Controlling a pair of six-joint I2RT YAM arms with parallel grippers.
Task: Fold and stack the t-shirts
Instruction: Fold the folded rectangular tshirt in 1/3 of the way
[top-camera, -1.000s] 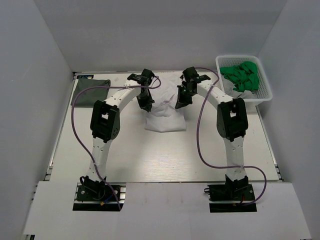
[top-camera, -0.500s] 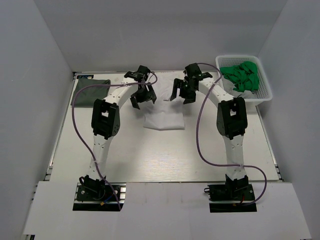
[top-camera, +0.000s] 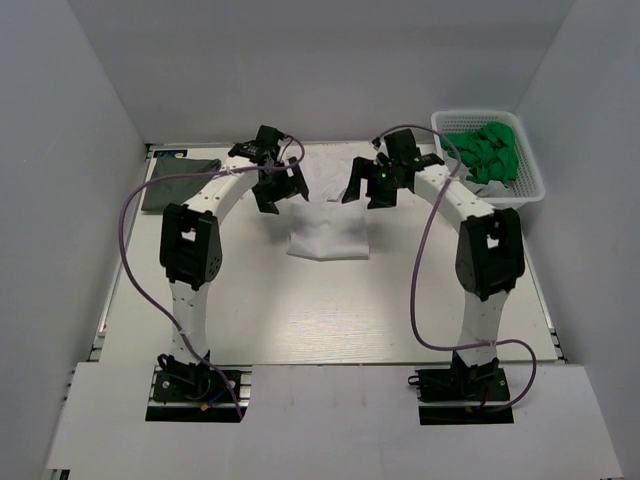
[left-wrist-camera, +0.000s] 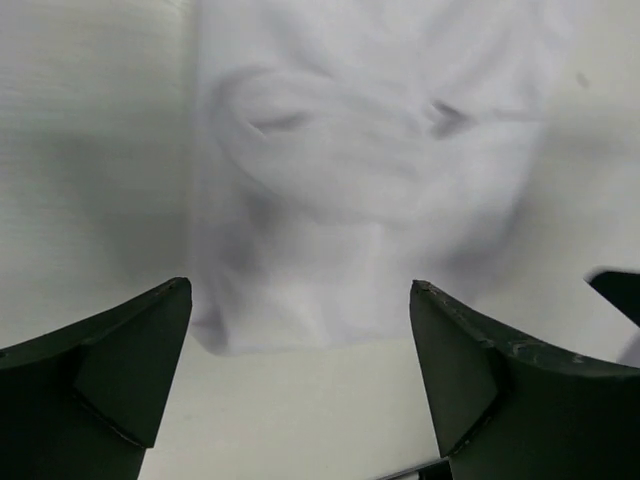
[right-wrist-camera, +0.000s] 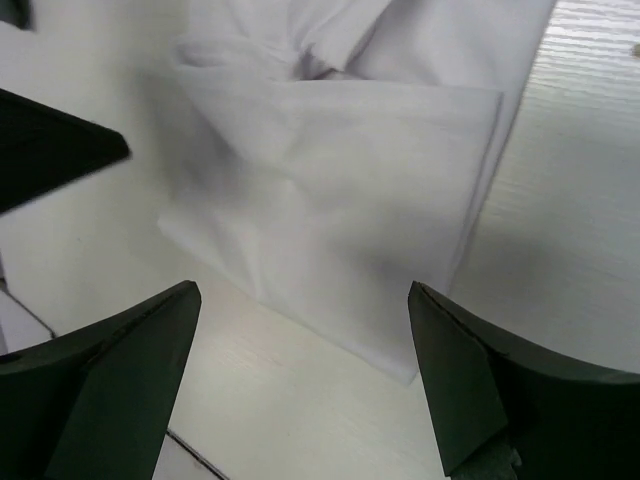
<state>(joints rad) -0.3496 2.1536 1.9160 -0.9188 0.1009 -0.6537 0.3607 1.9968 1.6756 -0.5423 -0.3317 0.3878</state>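
The white t-shirt's near corner (top-camera: 367, 258) (right-wrist-camera: 408, 378), on the side by the white basket, is the next spot my right gripper will go to and close on.
The white t-shirt (top-camera: 328, 222) lies folded in the middle of the table, with looser cloth at its far end. Both grippers hang over that far end. My left gripper (top-camera: 282, 192) is at the shirt's left edge, open and empty. At the right edge my right gripper (top-camera: 365, 193) is also open and empty. The left wrist view has the wrinkled white shirt (left-wrist-camera: 370, 170) beyond the spread fingers of the left gripper (left-wrist-camera: 300, 288). In the right wrist view, the folded shirt (right-wrist-camera: 340, 200) lies past the open right gripper (right-wrist-camera: 303, 289). The dark grey-green t-shirt (top-camera: 180, 180) sits folded at the far left.
A white basket (top-camera: 528, 180) holding green items (top-camera: 485, 152) stands at the far right corner. White walls close in the table on the left, back and right. A dark finger of the left gripper (right-wrist-camera: 50, 150) shows at the left of the right wrist view.
Both grippers have opened and let go of the white shirt, then pulled up and apart toward the far side. The lifted cloth has dropped flat onto the table.
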